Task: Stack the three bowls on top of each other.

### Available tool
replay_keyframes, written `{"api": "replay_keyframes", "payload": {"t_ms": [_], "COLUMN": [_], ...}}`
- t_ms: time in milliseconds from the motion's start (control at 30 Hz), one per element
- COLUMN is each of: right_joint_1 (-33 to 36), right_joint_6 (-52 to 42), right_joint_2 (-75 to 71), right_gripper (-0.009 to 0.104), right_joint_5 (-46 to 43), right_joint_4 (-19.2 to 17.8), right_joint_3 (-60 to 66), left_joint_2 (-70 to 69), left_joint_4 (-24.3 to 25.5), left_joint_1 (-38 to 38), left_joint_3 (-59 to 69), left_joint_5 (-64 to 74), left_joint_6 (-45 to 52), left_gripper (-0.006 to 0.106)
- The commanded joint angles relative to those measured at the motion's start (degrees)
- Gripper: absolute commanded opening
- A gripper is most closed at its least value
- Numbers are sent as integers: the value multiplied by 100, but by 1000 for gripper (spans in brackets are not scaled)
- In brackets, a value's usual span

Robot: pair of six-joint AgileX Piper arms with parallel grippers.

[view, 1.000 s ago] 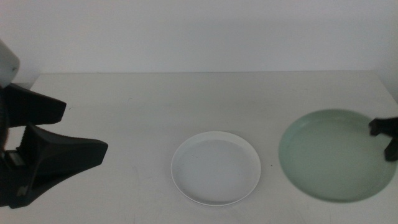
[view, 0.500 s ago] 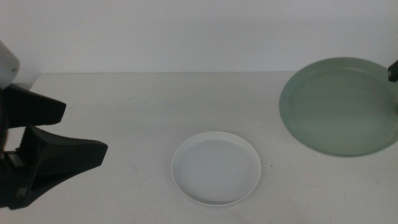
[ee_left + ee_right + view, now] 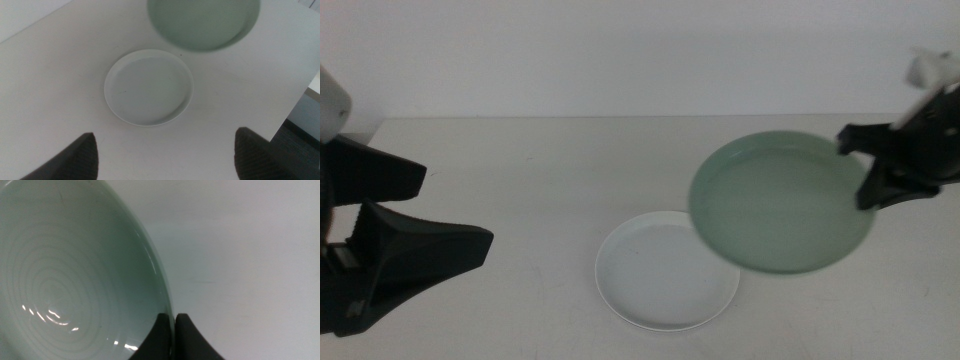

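Next, my right gripper lets go of the pale mint green bowl inside the white bowl (image 3: 667, 270) near the front centre of the table.
The pale mint green bowl (image 3: 780, 200) hangs in the air above the table, right of centre, its left edge overlapping the white bowl's right side in the middle view. My right gripper (image 3: 862, 170) is shut on its right rim; the wrist view shows both jaws pinching the green bowl's (image 3: 75, 275) rim. The white bowl (image 3: 667, 270) lies flat on the table near the front centre, also seen as the white bowl (image 3: 148, 86) below the green bowl (image 3: 204, 22) in the left wrist view. My left gripper (image 3: 165, 157) waits open at the left, well clear of both. The third bowl is out of view.
The white table (image 3: 520, 170) ends at a pale back wall. Its right-hand edge (image 3: 295, 100) drops off to a dark floor in the left wrist view. The left arm's dark body (image 3: 380, 250) fills the left side of the middle view.
The right gripper lifted the green bowl off the table at the right, raised it, then carried it left toward the white bowl. The left arm and white bowl stayed still.
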Motion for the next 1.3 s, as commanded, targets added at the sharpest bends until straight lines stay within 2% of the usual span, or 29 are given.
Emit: {"api": "replay_keyframes", "payload": {"t_ms": [0,300,567,1067,1200,1267], "right_joint_1": [216,876,1312,1383,1383,1383], "right_joint_6": [13,7,7,-320,-319,-319], "right_joint_2": [22,893,1673,2213,2213,2201], "right_gripper": [-1,-1,-1,-1,2,8], "right_joint_5": [-301,-1061,-1112,-1309,-1283,-1283], "right_joint_4": [173,541,603,585,585,585], "right_joint_3": [-197,-204,-775,-828,-828,-828], "left_joint_2": [-22,-22,-22,-22,-22,-22], "left_joint_4": [-201,-201,-201,-201,-201,-201], "left_joint_1": [7,7,7,7,7,7], "left_joint_3": [-128,-128,-128,-128,-128,-128], "left_joint_5": [-301,-301,-301,-301,-301,-301], "left_joint_6": [-23,-23,-23,-23,-23,-23], "left_gripper": [105,105,105,105,105,105]}}
